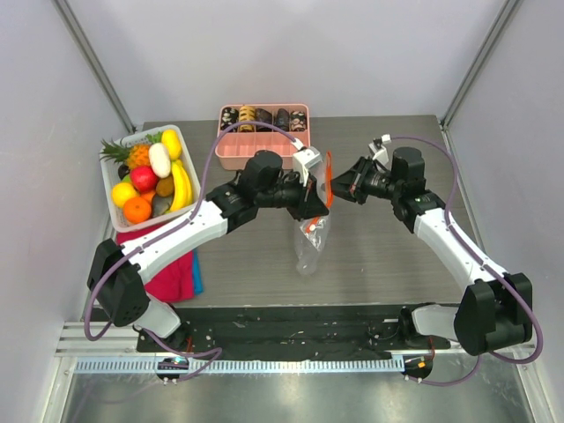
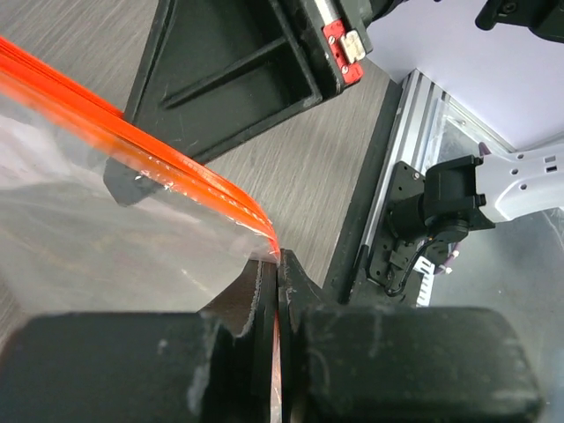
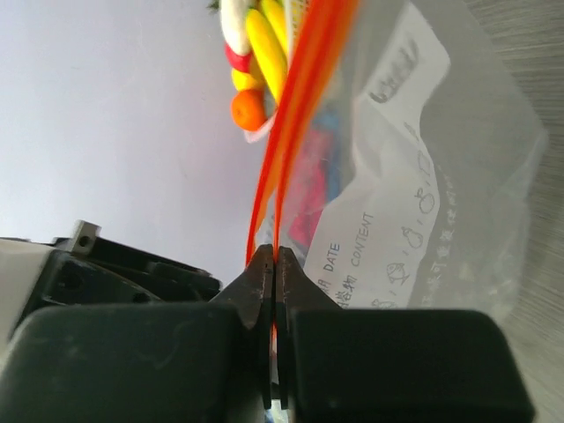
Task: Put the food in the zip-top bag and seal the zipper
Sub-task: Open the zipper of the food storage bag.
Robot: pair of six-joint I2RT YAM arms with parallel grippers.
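I will open my left gripper, as both zipper strips lie together at its fingers, then take a single zipper strip [image 3: 265,189] with it and pull that away from my right gripper.
The clear zip-top bag [image 1: 312,242] hangs above the table between my two arms, its orange-red zipper [image 1: 329,176] held up on edge. My left gripper [image 1: 317,201] is shut on one end of the zipper [image 2: 203,185], the strip pinched between its pads. My right gripper [image 1: 337,185] is shut on the zipper [image 3: 295,97] from the other side. The bag [image 3: 441,176] shows a white printed label. The food lies in a white basket at the left: pineapple [image 1: 132,154], white radish [image 1: 159,159], red fruit [image 1: 144,178] and orange ball [image 1: 137,210].
The white basket [image 1: 110,189] also holds bananas and a lemon. A pink divided tray [image 1: 262,152] with small dark pieces stands at the back. A red and blue cloth [image 1: 174,275] lies by the left arm. A black mat [image 1: 291,322] runs along the near edge.
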